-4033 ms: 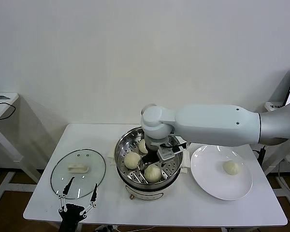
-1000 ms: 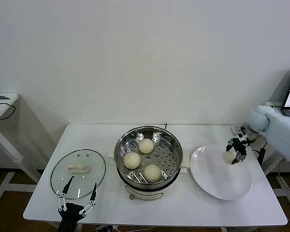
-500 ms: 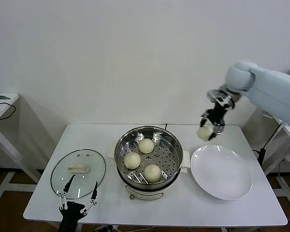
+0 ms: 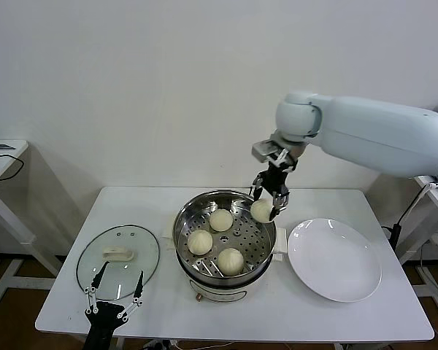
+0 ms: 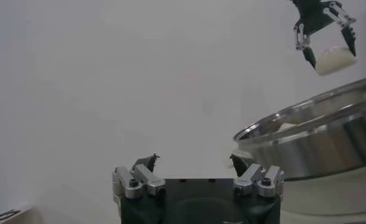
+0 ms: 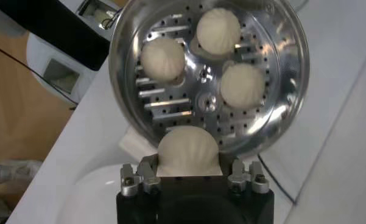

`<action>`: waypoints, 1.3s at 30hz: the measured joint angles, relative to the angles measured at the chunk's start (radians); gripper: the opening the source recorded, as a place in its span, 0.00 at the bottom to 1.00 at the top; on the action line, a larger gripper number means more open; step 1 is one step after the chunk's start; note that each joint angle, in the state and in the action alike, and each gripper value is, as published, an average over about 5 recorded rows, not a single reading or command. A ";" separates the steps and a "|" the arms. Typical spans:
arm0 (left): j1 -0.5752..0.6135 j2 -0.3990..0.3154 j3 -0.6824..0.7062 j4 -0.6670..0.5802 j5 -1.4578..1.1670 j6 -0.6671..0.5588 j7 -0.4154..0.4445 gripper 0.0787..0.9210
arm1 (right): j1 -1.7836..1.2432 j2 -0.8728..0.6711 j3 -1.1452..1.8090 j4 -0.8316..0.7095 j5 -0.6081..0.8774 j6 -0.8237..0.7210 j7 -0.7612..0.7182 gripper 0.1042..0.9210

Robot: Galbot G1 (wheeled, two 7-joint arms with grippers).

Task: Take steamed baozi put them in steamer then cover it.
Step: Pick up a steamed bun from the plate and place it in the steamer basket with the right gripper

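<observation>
My right gripper should set the baozi down on the tray's bare plate-side spot (image 4: 250, 232) (image 6: 193, 116), between the back baozi and the front baozi.
My right gripper (image 4: 269, 202) is shut on a cream-white baozi (image 4: 262, 211) and holds it in the air above the right rim of the steamer (image 4: 184, 222). Three baozi lie on the perforated tray: one at the back (image 4: 220, 219), one on the left (image 4: 199, 242), one at the front (image 4: 231, 260). In the right wrist view the held baozi (image 6: 187, 150) fills the jaws over the steamer rim (image 6: 289, 73). The glass cover (image 4: 118, 261) with its cream handle lies flat on the table's left. My left gripper (image 4: 115, 292) is open, low at the table's front left, just before the cover.
A white plate (image 4: 334, 259) lies bare on the table right of the steamer. The white table (image 4: 292, 317) has a wall behind it. A side desk (image 4: 0, 157) stands at far left. In the left wrist view the steamer wall (image 5: 316, 146) rises close by.
My right gripper closed on the last baozi on the plate, lifted it and carried it leftward to above the steamer's right rim. The plate is now bare. The left arm stayed put.
</observation>
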 measured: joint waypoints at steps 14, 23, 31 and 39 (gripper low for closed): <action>-0.005 0.001 -0.004 0.000 -0.009 0.006 -0.001 0.88 | -0.047 0.042 -0.035 0.014 -0.042 -0.032 0.093 0.68; -0.003 0.001 -0.014 -0.001 -0.014 0.004 -0.001 0.88 | -0.082 0.050 -0.042 0.019 -0.071 -0.043 0.111 0.68; -0.005 0.000 -0.014 0.002 -0.016 0.002 -0.001 0.88 | -0.103 0.053 -0.044 0.021 -0.102 -0.047 0.119 0.68; -0.007 0.000 -0.015 0.003 -0.016 0.001 -0.001 0.88 | -0.122 0.054 -0.041 0.023 -0.122 -0.053 0.124 0.70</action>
